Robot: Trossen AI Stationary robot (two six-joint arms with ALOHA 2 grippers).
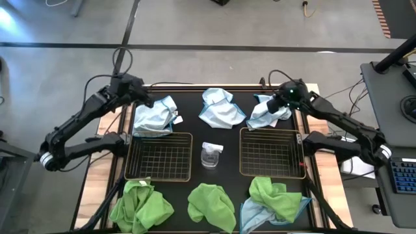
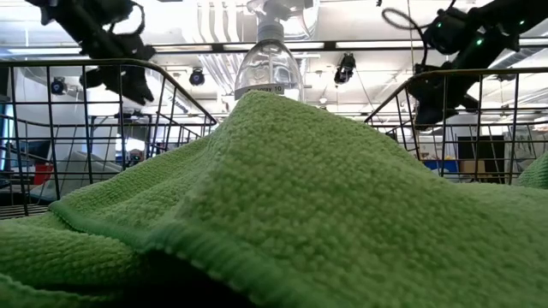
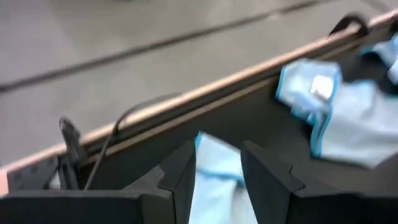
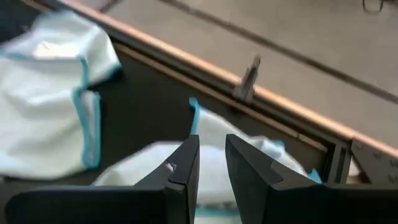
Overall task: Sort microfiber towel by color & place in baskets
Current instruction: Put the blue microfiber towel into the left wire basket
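The blue towel beneath it is next for my left gripper, which should go there and close on its side (image 1: 173, 108) facing the middle blue towel.
Three pale blue microfiber towels lie crumpled along the table's far side: left (image 1: 156, 118), middle (image 1: 218, 109), right (image 1: 265, 114). Three lime green towels lie along the near edge (image 1: 140, 205), (image 1: 211, 207), (image 1: 276, 195), and another blue towel (image 1: 257, 214) shows under the right one. Two bronze wire baskets (image 1: 159, 174), (image 1: 272, 172) stand between the rows. My left gripper (image 1: 148, 101) hangs in the air over the left blue towel's far edge (image 3: 214, 180), fingers apart and bare. My right gripper (image 4: 212, 142) hovers over the right blue towel (image 4: 155, 162), fingers narrowly apart.
A clear plastic bottle (image 1: 211, 155) stands between the two baskets. In the low view a green towel (image 2: 274, 197) fills the foreground, and the bottle (image 2: 268, 64) rises behind it. Cables run along the table's far edge (image 3: 118, 134). A desk with a keyboard (image 1: 403, 175) stands to the right.
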